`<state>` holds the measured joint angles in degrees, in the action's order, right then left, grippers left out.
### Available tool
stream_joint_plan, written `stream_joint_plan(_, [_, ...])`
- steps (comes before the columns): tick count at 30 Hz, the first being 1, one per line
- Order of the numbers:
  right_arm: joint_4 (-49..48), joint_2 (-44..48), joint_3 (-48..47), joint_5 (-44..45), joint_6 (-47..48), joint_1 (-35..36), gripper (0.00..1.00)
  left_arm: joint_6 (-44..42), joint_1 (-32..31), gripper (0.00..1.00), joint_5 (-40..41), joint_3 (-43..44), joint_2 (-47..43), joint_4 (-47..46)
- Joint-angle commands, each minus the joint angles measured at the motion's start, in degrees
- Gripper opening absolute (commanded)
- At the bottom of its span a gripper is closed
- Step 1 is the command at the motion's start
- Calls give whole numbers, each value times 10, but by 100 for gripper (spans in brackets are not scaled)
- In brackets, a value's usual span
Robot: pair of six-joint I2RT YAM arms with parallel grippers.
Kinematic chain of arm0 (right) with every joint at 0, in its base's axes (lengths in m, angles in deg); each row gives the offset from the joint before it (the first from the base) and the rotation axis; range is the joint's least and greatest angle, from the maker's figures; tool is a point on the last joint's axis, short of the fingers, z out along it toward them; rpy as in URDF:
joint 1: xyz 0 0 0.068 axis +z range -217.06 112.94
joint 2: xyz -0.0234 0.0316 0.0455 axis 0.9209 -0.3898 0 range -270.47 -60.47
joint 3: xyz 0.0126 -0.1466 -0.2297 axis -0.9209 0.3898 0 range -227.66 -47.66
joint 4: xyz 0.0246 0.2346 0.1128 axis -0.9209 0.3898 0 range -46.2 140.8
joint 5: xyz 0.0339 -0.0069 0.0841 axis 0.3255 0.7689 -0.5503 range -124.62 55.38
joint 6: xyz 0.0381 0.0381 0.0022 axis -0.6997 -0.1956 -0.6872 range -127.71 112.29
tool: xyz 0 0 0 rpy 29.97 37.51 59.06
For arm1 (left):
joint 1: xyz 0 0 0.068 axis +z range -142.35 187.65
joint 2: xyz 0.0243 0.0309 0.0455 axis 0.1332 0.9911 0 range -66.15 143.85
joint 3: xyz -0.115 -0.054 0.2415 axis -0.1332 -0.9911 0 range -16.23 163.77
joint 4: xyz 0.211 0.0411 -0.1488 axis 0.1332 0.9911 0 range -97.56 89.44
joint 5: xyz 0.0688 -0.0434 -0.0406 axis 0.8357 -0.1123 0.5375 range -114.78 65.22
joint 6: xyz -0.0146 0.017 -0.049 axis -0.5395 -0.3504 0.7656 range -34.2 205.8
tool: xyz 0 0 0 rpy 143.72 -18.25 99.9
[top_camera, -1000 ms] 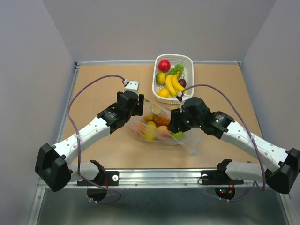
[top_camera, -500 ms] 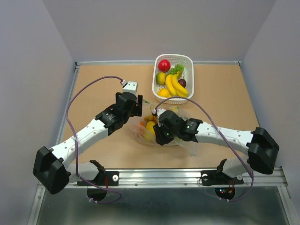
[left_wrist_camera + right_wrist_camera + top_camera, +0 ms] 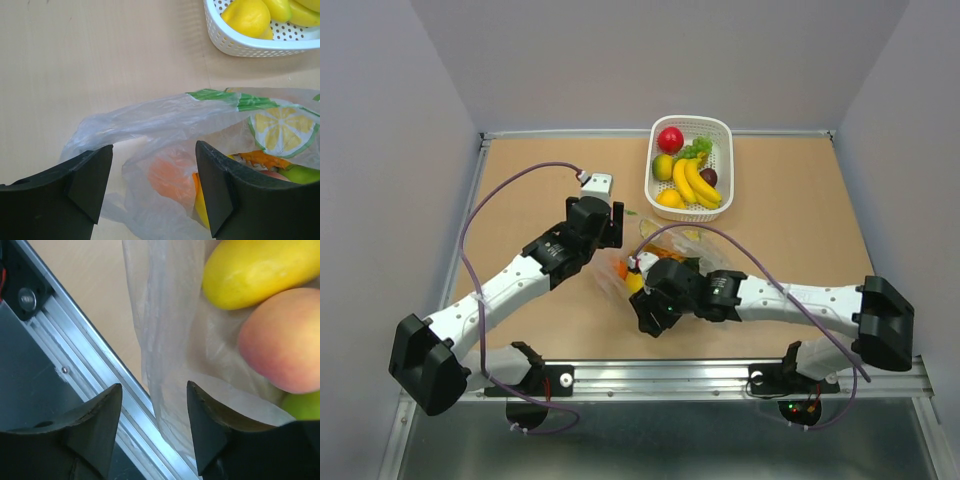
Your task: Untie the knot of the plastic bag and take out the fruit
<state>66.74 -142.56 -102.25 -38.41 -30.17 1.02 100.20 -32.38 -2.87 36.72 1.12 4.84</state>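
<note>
I have the plastic bag's edge between my right gripper's fingers and the peach lies farther in, so I need to back that gripper off the plastic and take the peach (image 3: 284, 340) before lifting.
The plastic bag (image 3: 692, 248) lies mid-table with toy fruit inside: an orange (image 3: 622, 270) and a yellow fruit (image 3: 635, 284) show at its left end. My left gripper (image 3: 610, 230) is open at the bag's back left. In the left wrist view it (image 3: 155, 187) straddles bag plastic (image 3: 165, 120) over the orange (image 3: 172, 175). My right gripper (image 3: 646, 318) is open at the bag's front left. In the right wrist view it (image 3: 154, 430) has a plastic fold (image 3: 165, 365) between its jaws, beside a yellow fruit (image 3: 265, 267), a peach (image 3: 285, 340) and a green fruit (image 3: 305, 407). I cannot make out the knot.
A white slotted basket (image 3: 691, 119) stands behind the bag with a red apple (image 3: 670, 138), bananas (image 3: 695, 182) and other fruit; its corner shows in the left wrist view (image 3: 240, 45). The metal rail (image 3: 75, 355) at the table's near edge lies just under my right gripper.
My right arm has swung from the bag's right side across to its front left, near the table's front rail. The bag has shifted slightly. My left arm has barely moved.
</note>
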Motion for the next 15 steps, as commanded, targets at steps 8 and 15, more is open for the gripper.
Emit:
stream_joint_plan(8, [38, 62, -65, 315, -51, -1, 66, -7, 2, 78, 7, -6, -22, -17])
stream_joint_plan(15, [40, 18, -52, 372, -110, -33, 70, -9, 2, 78, 6, -7, -20, -18])
